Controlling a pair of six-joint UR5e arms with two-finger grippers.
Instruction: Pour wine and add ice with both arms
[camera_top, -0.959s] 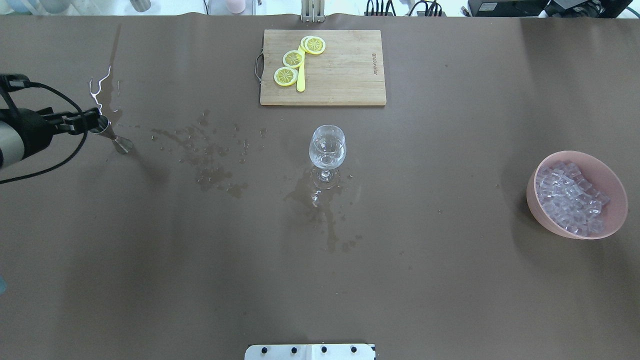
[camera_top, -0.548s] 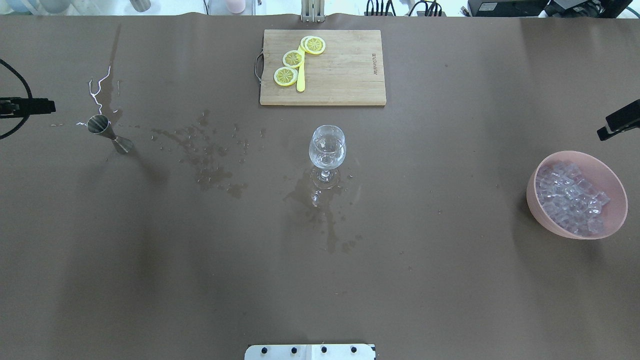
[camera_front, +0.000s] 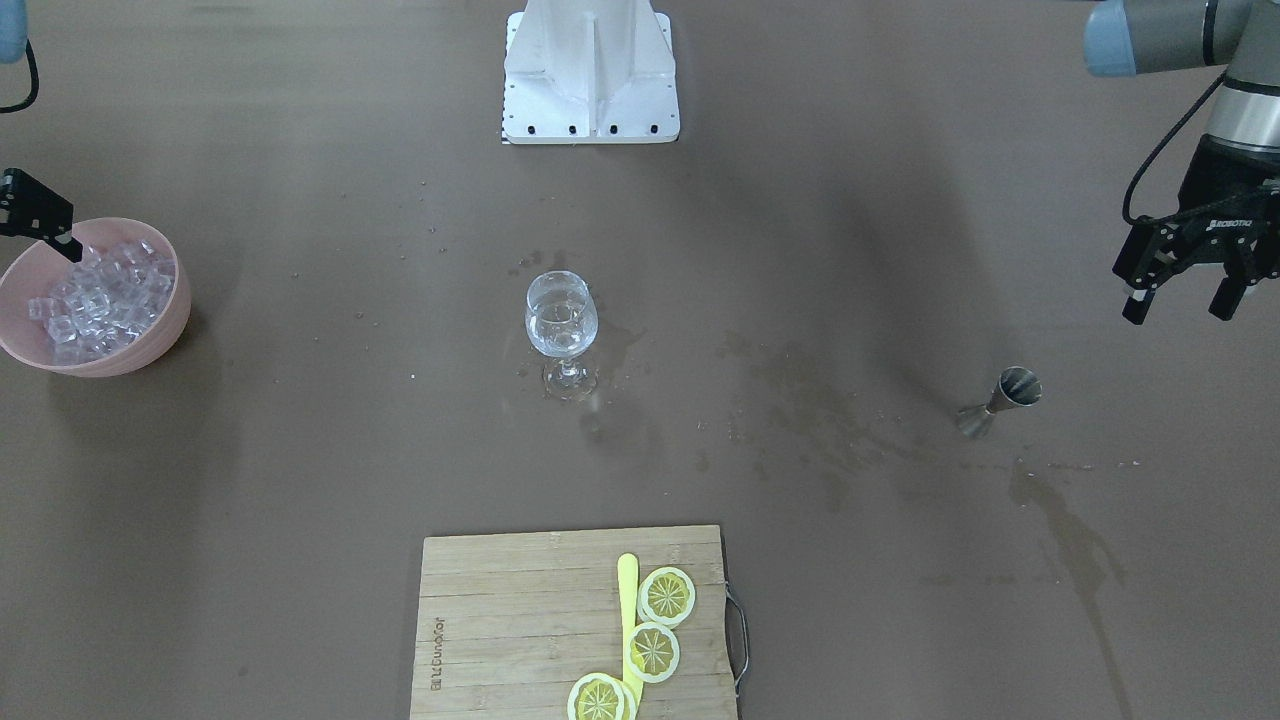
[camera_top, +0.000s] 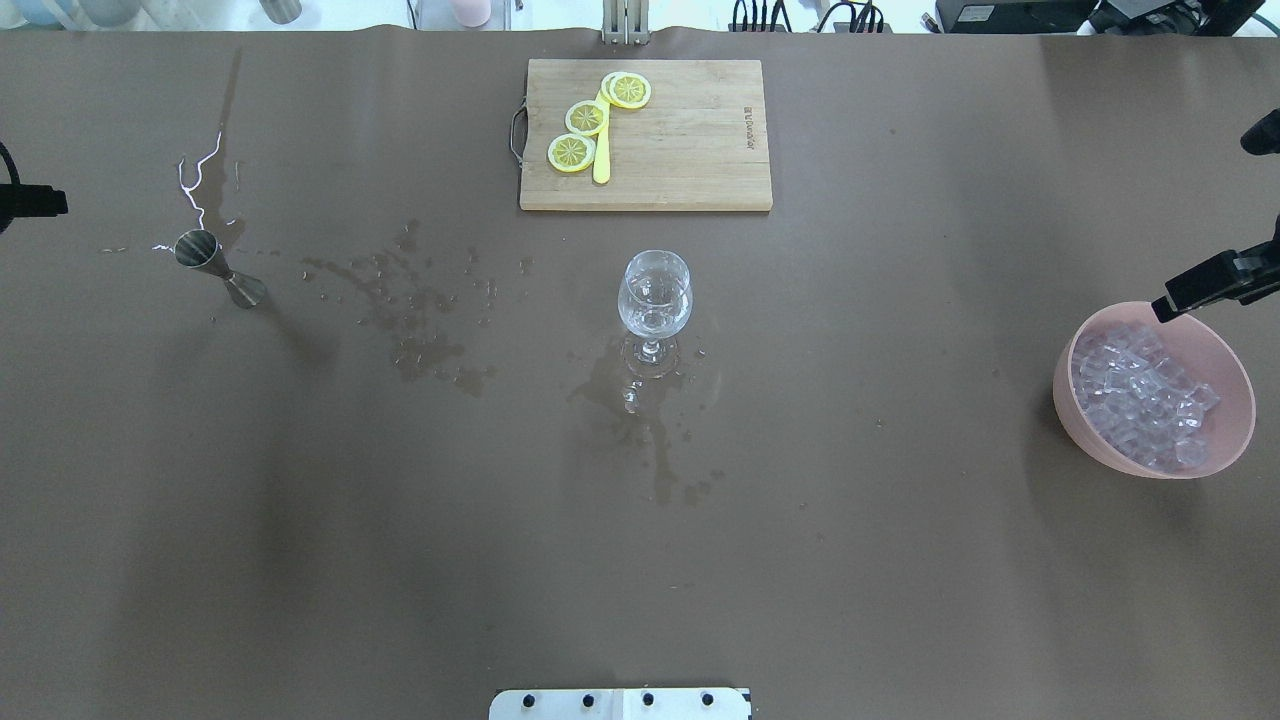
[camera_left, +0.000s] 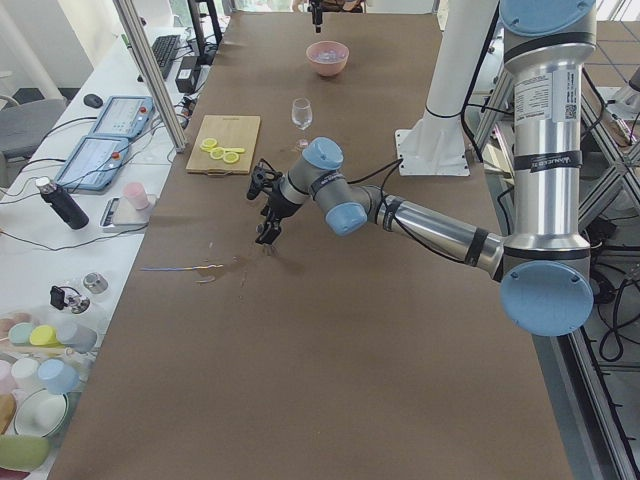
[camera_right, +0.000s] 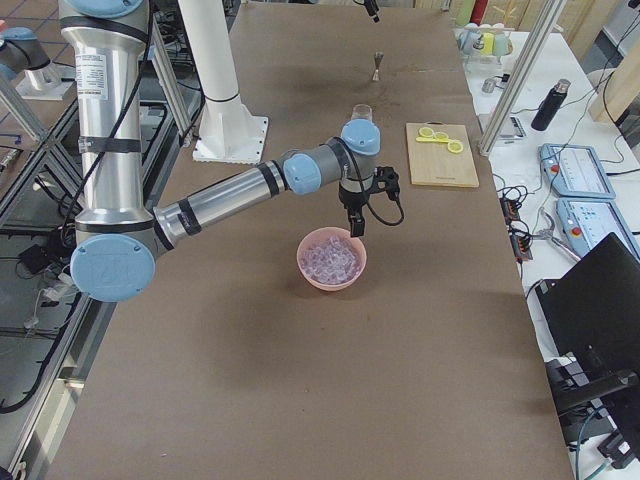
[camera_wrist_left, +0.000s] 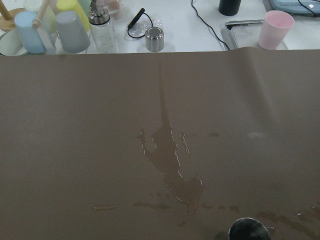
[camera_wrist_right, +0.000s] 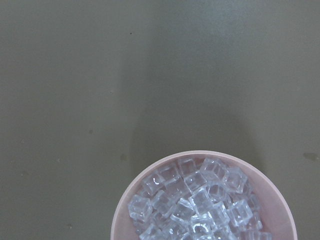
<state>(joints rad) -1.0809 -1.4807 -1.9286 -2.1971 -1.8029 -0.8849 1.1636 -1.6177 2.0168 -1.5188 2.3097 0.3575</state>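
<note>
Next, my right gripper shuts its fingers on an ice cube near the middle of the pile (camera_front: 98, 305) (camera_wrist_right: 201, 227) that sits in the pink bowl.
The wine glass (camera_top: 655, 300) stands upright mid-table with a little clear wine in its bowl; it also shows in the front view (camera_front: 561, 320). A steel jigger (camera_top: 218, 268) stands on the table at the left. My left gripper (camera_front: 1180, 298) hangs open and empty, above and to the left of the jigger (camera_front: 1000, 393). The pink bowl (camera_top: 1065, 405) at the right holds the ice (camera_top: 1140, 400), many clear cubes. My right gripper (camera_top: 1205, 283) hovers at the bowl's far rim; I cannot tell whether it is open or shut. The right wrist view looks down on the ice (camera_wrist_right: 195, 200).
A wooden cutting board (camera_top: 690, 150) with lemon slices (camera_top: 588, 117) and a yellow knife lies at the far middle. Dark wet stains (camera_top: 420, 310) spread between jigger and glass and in front of the glass. The white pedestal (camera_front: 590, 70) stands at the near edge.
My left gripper has let go of the jigger and drawn back to the left edge. My right gripper has come in from the right edge to the bowl's far rim.
</note>
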